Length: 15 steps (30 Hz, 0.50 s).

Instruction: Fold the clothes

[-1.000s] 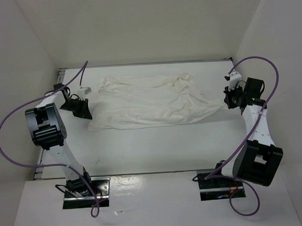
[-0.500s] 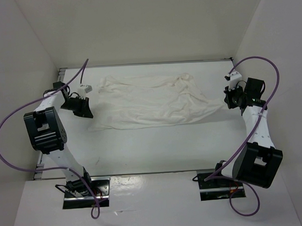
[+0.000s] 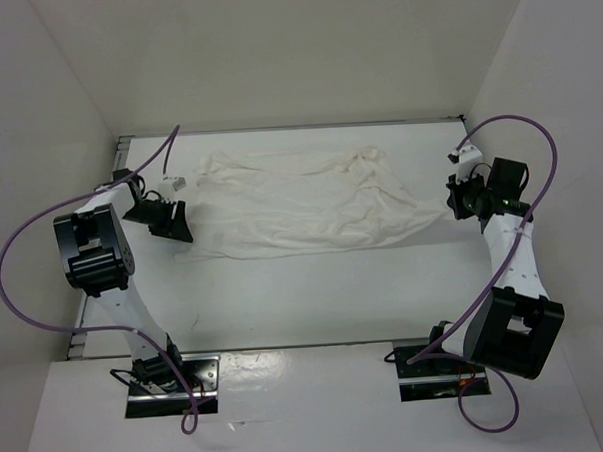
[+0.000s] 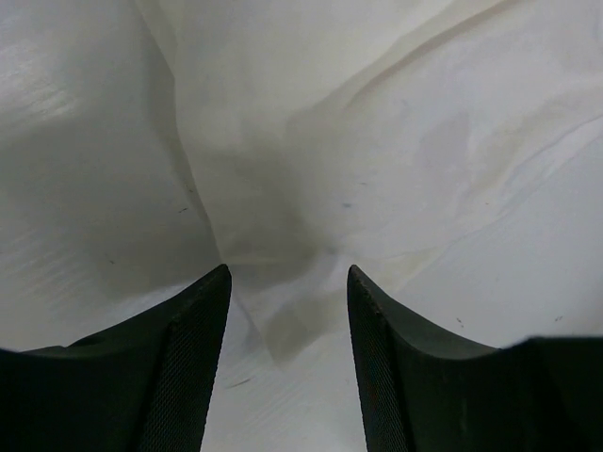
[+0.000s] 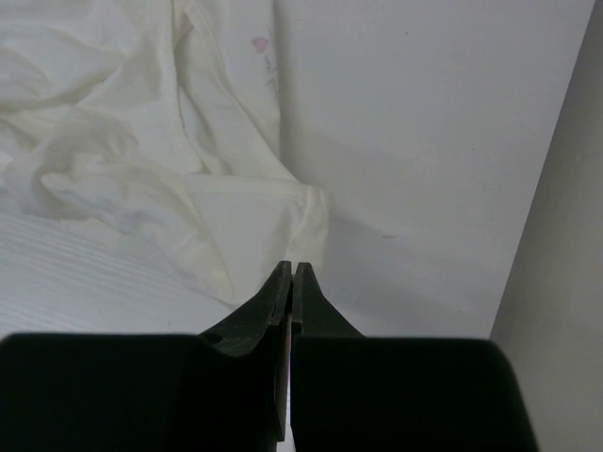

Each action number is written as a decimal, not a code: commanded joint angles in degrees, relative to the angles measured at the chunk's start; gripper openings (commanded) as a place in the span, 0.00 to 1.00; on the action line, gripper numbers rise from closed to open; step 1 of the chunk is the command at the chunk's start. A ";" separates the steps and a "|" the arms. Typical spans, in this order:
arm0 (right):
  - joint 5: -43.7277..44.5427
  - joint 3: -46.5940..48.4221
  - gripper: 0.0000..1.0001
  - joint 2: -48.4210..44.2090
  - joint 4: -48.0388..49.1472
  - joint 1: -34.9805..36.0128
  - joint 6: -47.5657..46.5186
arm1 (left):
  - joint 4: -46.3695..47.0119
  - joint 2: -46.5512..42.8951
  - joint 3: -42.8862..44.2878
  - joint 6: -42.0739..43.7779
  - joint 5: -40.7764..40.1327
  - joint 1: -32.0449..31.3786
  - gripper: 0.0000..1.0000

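The clothes are wrinkled, so their loose corner (image 3: 187, 256) should be pinched by my left gripper and lifted together with my right gripper to stretch them before folding.
The clothes (image 3: 310, 201), one wrinkled white garment, lie spread across the far half of the table. My left gripper (image 3: 177, 224) is at its left edge, low over the table. In the left wrist view that gripper (image 4: 287, 278) is open, and a loose corner of the clothes (image 4: 377, 141) lies on the table just past its fingertips (image 4: 219, 282), held by neither. My right gripper (image 3: 453, 201) is at the garment's right corner. In the right wrist view it (image 5: 292, 268) is shut, with the corner of the clothes (image 5: 306, 212) pinched between its tips.
White walls close in the table (image 3: 285, 297) at the back and on both sides. The right wall (image 5: 565, 282) stands close beside my right gripper. Purple cables (image 3: 517, 126) loop off both arms.
My left gripper has gone from shut to open and let the garment's left edge drop onto the table. The right gripper has stayed shut in place.
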 commanded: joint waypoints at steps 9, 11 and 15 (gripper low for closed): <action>-1.24 -0.58 0.00 -2.36 1.37 -0.50 -1.17 | 3.52 3.78 0.83 -2.14 -4.64 0.28 0.60; -1.24 -0.58 0.00 -1.83 1.37 -0.50 -1.17 | 3.52 3.78 0.83 -2.14 -4.64 0.28 0.55; -1.24 -0.05 0.00 -1.83 1.37 -0.50 -1.17 | 2.38 4.92 0.22 -1.00 -4.64 -0.24 0.17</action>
